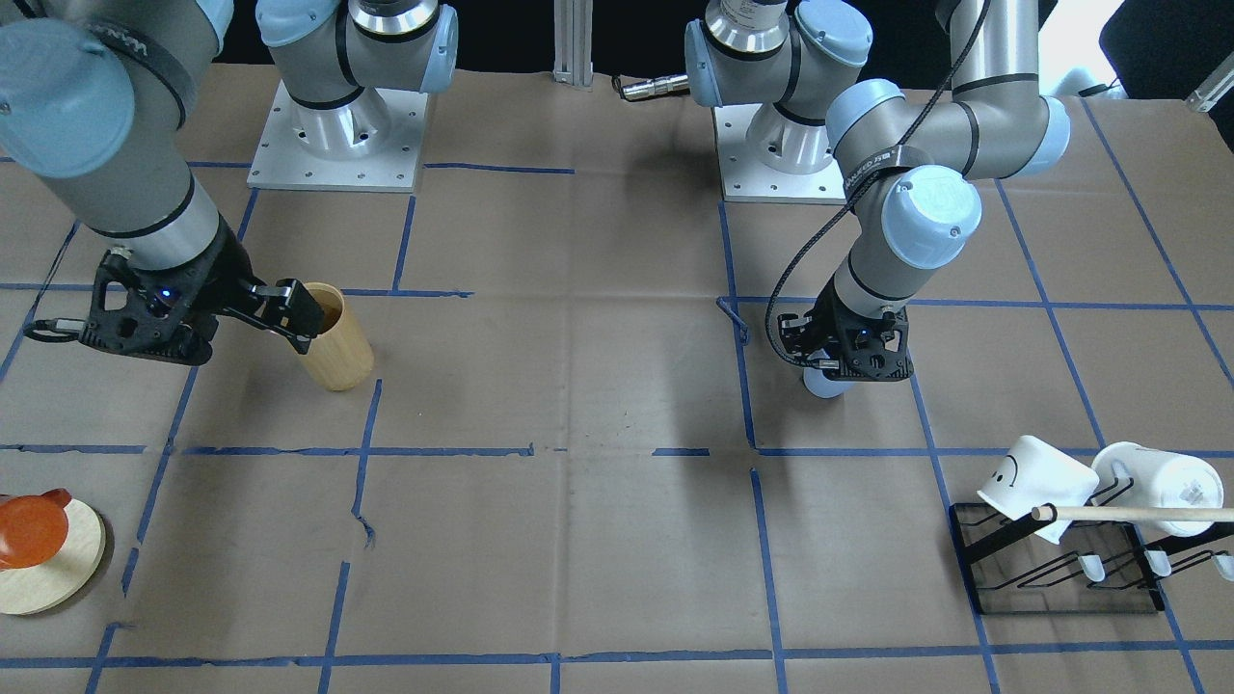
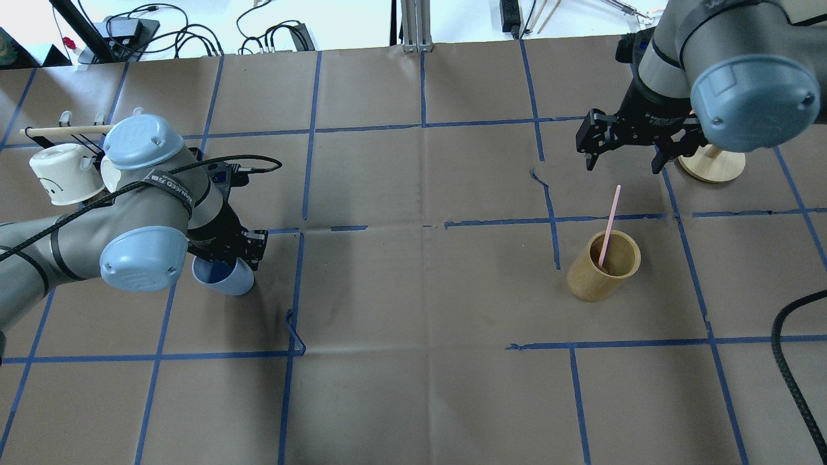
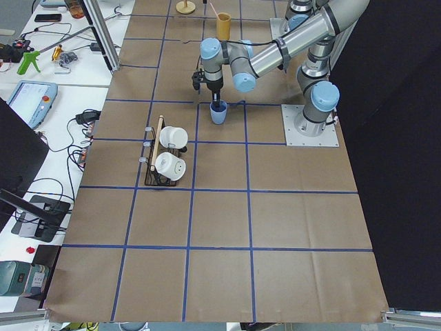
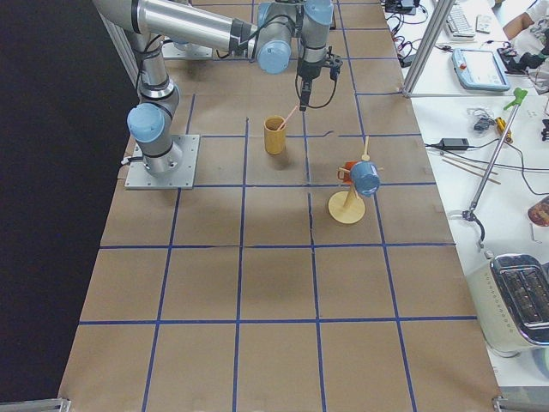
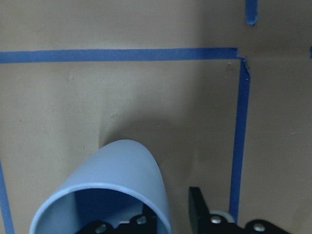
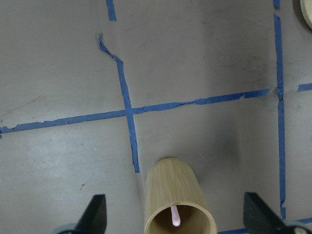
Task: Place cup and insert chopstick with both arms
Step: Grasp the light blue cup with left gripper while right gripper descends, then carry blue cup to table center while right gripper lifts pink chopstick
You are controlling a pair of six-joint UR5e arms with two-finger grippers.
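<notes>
The left gripper needs to release the light-blue cup, which still stands on the table, in the gap (image 1: 572, 459) between the short blue tape strip and the tan cylinder's tape line.
The light-blue cup (image 2: 225, 279) stands on the table at my left and also shows in the front view (image 1: 825, 386). My left gripper (image 2: 240, 253) straddles its rim, one finger inside and one finger (image 5: 197, 207) outside the cup wall (image 5: 131, 161), shut on it. One pale-pink chopstick (image 2: 609, 223) leans in the tan wooden cylinder (image 2: 601, 274). My right gripper (image 2: 623, 161) is open and empty, above and beyond the cylinder; in its wrist view the cylinder (image 6: 173, 190) lies between the spread fingers with the chopstick's end (image 6: 174, 217) inside.
A black rack (image 1: 1060, 578) with two white mugs (image 1: 1036, 477) and a long beige rod (image 1: 1138, 514) stands beside my left arm. A round wooden stand (image 2: 711, 168) holding an orange mug (image 1: 29, 528) and a blue mug (image 4: 366, 178) is near my right gripper.
</notes>
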